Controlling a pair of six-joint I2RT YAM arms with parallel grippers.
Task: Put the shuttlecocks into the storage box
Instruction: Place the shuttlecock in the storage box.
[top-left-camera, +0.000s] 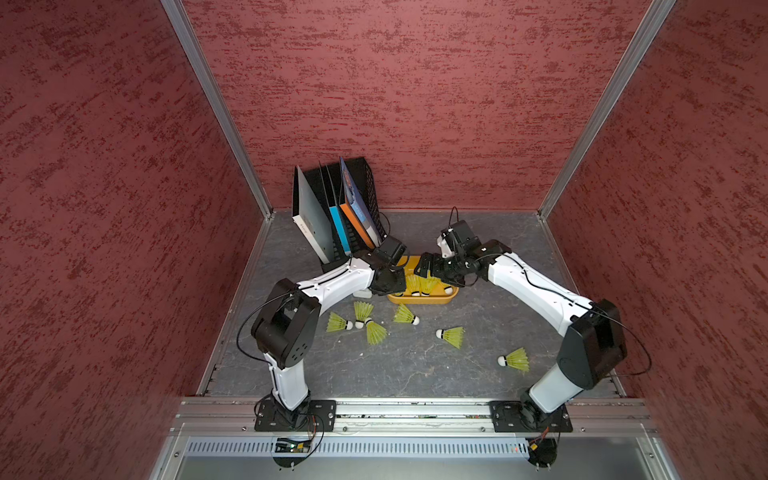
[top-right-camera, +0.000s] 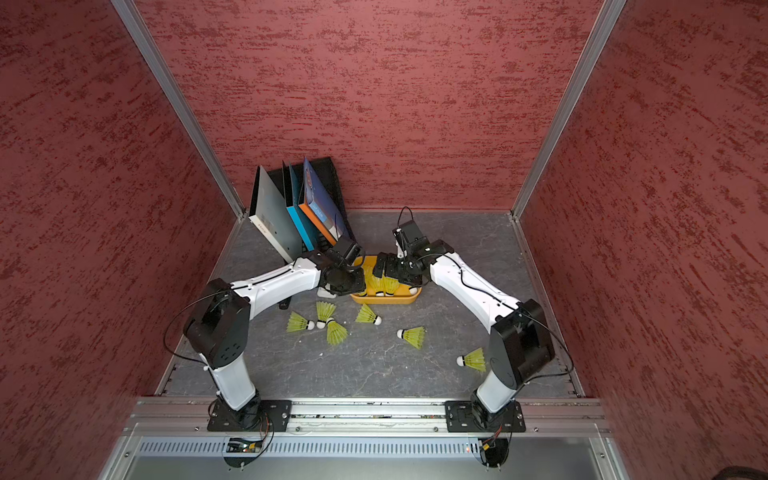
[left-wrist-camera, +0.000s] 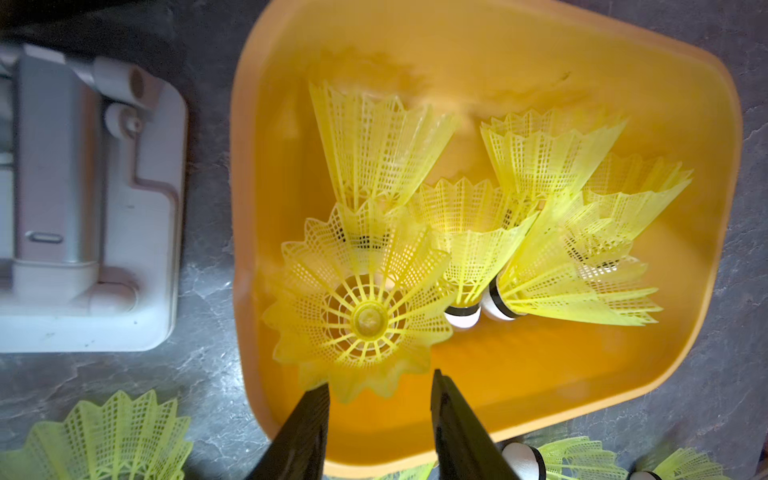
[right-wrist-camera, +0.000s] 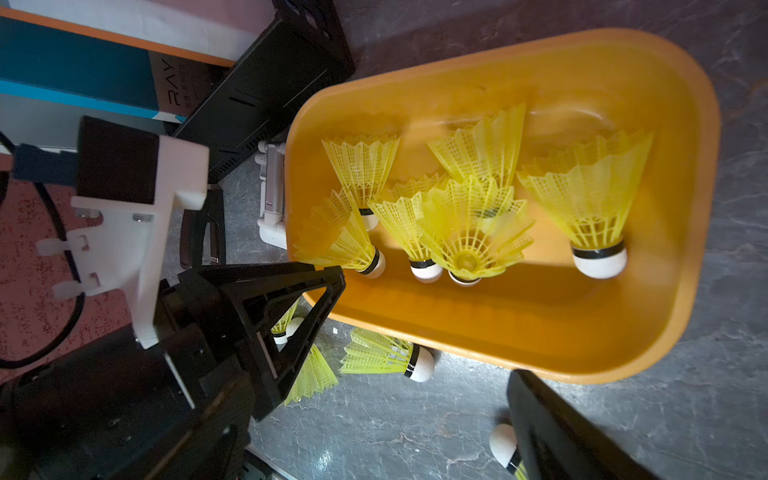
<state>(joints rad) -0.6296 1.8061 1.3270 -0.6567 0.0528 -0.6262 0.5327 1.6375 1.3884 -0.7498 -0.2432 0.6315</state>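
The robot's right gripper will next move to the white cork (top-left-camera: 414, 320) (right-wrist-camera: 418, 363) of the loose shuttlecock that lies closest to the front side of the storage box and close there.
The orange-yellow storage box (left-wrist-camera: 249, 166) holds several neon shuttlecocks, lying or leaning with white tips down. One shuttlecock (left-wrist-camera: 365, 320) stands cork-down with its open skirt facing my left wrist view. My left gripper (left-wrist-camera: 378, 382) hangs over the box's near-left corner; its jaws stand apart, just clear of that skirt's edge. My right gripper (right-wrist-camera: 374, 424) is open wide above the box's right end (top-left-camera: 451, 293), with nothing held between its fingers. In both top views several shuttlecocks lie on the floor in front of the box, such as one (top-left-camera: 406, 315) close to it and another (top-left-camera: 515, 359) near the right arm.
A black mesh file rack (top-left-camera: 361, 187) with upright books stands behind the left arm. A small grey-white device (left-wrist-camera: 83, 208) lies against the box's left side. Both wrists nearly meet over the box. Red walls close in three sides.
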